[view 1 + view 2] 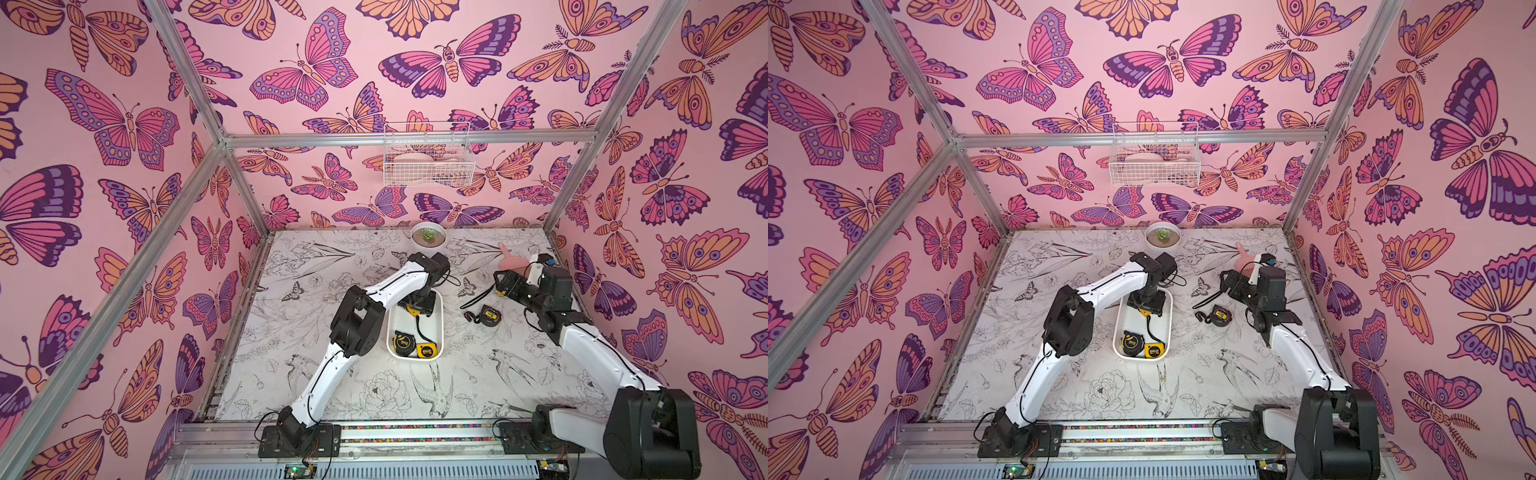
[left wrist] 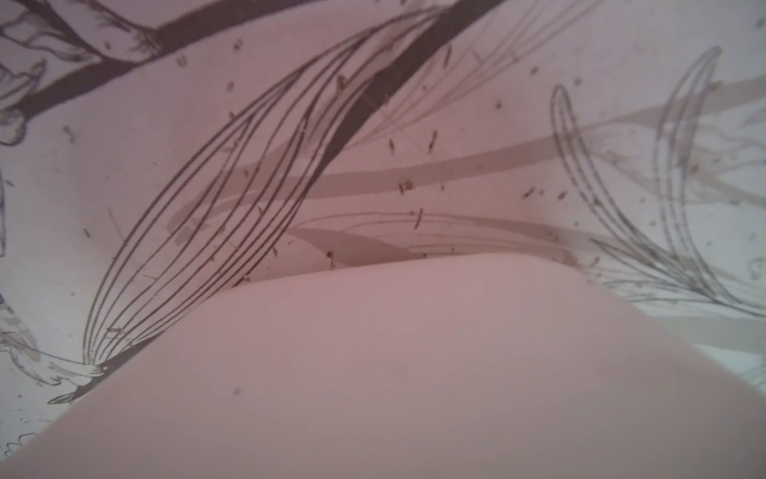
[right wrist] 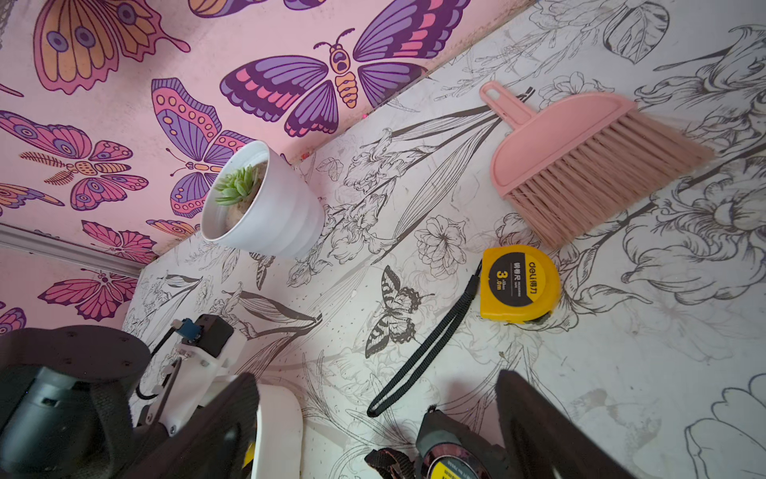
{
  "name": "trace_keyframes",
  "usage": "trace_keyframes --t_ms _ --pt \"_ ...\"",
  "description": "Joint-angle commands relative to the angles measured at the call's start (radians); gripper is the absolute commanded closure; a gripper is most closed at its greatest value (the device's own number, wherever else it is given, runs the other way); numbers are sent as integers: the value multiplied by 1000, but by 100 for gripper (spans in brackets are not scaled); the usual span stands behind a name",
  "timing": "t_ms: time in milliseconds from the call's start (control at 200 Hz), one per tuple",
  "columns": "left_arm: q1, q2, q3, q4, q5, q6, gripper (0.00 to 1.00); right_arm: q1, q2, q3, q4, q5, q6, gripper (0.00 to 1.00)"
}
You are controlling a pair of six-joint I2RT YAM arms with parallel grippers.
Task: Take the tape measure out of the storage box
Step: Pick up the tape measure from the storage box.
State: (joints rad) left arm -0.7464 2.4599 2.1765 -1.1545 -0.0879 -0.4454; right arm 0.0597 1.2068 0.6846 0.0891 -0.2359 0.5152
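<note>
The strap of the near yellow tape measure runs under my left gripper, so next I open, clear the strap and grip only the far yellow tape measure (image 1: 412, 309).
The white storage box (image 1: 434, 332) lies mid-table in both top views. At its near end rest a black tape measure (image 1: 402, 341) and a yellow one (image 1: 428, 350). My left gripper (image 1: 420, 306) reaches down into the far end, right over a yellow tape measure (image 1: 411, 310); its jaws are hidden. The left wrist view shows a blurred box wall (image 2: 414, 373) and the patterned table. My right gripper (image 3: 375, 379) is open above the table right of the box. A black tape measure (image 3: 452, 456) lies on the table under it.
Another yellow tape measure (image 3: 518, 284) with a black strap lies on the table by a pink brush (image 3: 580, 166). A white plant pot (image 1: 429, 237) stands at the back. A wire basket (image 1: 428, 160) hangs on the back wall.
</note>
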Motion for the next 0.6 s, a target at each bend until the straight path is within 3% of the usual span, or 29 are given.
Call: trace_keyframes --t_ms 0,140,235,315,366,466,596 --pt "6 10 -37 -3 11 20 43 6 -17 8 -31 11 -20 7" --pt "10 -5 -50 -2 1 14 57 7 -24 8 -31 10 -20 7" --pt "12 -19 -53 -1 -3 10 56 7 -25 6 -32 6 -18 7" --pt "7 -37 -56 -1 -26 27 25 6 -30 6 -37 5 -20 7" --pt "4 -44 -58 1 -50 44 14 6 -35 6 -38 4 -20 7" --pt "6 -41 -60 -1 -70 69 5 7 -41 6 -42 5 -22 7" --pt "7 -35 -52 2 -33 32 2 7 -45 4 -39 4 -20 7"
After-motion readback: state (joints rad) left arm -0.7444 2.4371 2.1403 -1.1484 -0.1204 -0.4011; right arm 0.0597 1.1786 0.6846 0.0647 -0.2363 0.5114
